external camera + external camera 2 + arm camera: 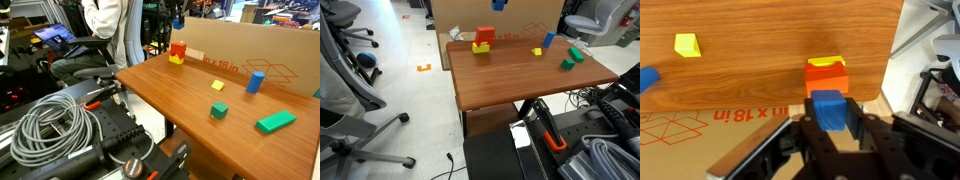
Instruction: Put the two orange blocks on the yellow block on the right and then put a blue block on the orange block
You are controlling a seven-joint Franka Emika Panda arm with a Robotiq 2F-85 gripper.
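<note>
I need to let go of the blue block with my gripper on top of the upper orange block (180,40) (827,88), next to the cardboard box.
The two orange blocks (178,48) are stacked on the yellow block (174,60) at the table's far edge, against a cardboard box; the stack also shows in an exterior view (483,37). In the wrist view the top orange block (827,75) lies just beyond the jaws, with a strip of the yellow block (825,62) past it. My gripper (830,116) is shut on the blue block (828,104) and holds it high above the stack. In both exterior views only the gripper's tip with the blue block (178,17) (498,4) shows at the top edge.
On the wooden table (190,100) are a taller upright blue block (255,81), a small bright-yellow wedge (217,85), a green cube (218,110) and a flat green block (275,122). A cardboard box (250,50) stands behind. Cables and chairs surround the table.
</note>
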